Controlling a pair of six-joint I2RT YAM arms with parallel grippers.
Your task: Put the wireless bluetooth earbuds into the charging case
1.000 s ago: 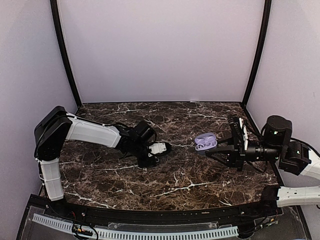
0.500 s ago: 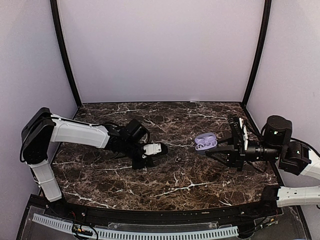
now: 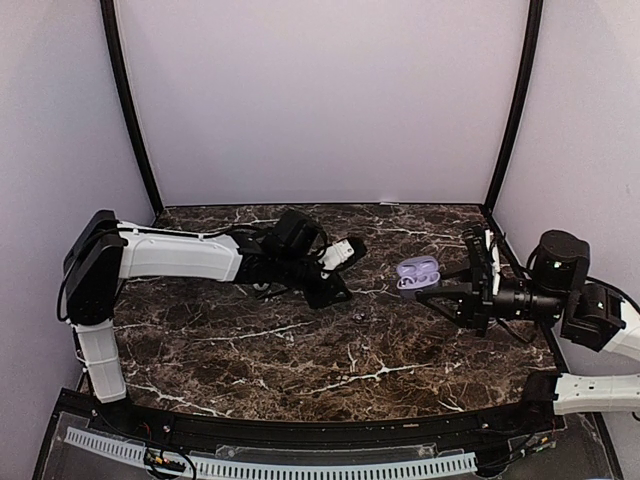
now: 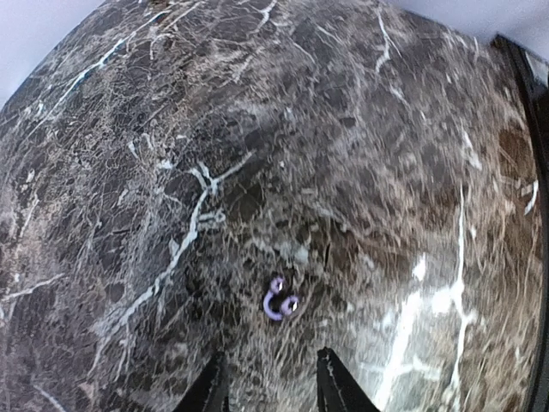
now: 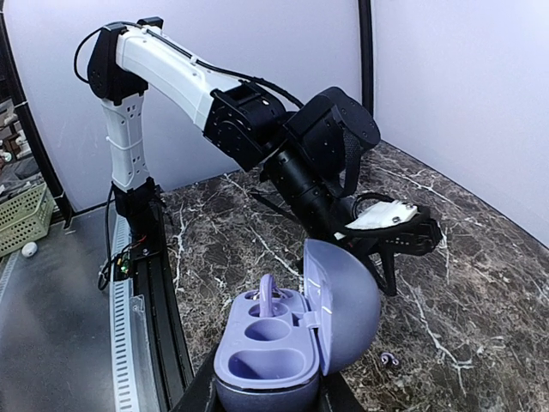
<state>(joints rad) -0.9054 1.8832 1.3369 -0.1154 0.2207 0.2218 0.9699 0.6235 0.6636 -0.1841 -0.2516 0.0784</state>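
Note:
I will next close my left gripper on the curved band (image 3: 358, 317) (image 4: 268, 307) of the earbud lying on the marble, between its two round ends.
The charging case (image 5: 283, 352) is lavender, with its lid open. My right gripper (image 5: 268, 402) is shut on its base and holds it above the table's right side; in the top view the charging case (image 3: 418, 272) sits at that gripper's tip. One small lavender clip-shaped earbud (image 5: 268, 296) stands in the case's far slot, and the two nearer slots are empty. A second earbud (image 4: 279, 300) lies on the marble. My left gripper (image 4: 273, 390) hovers just short of it, open, with nothing between its fingers. That earbud (image 5: 389, 359) lies left of the case, below the left gripper (image 5: 386, 275).
The dark marble table (image 3: 250, 350) is walled by pale panels with black posts (image 3: 128, 110). The left arm (image 3: 180, 258) reaches across the table's middle toward the right arm (image 3: 560, 295). A black rail (image 5: 154, 292) runs along the table's near edge.
My left gripper has risen off the table, swung back and to the right, and its jaws have parted. The earbud stays on the marble. The right gripper with the case has shifted slightly back.

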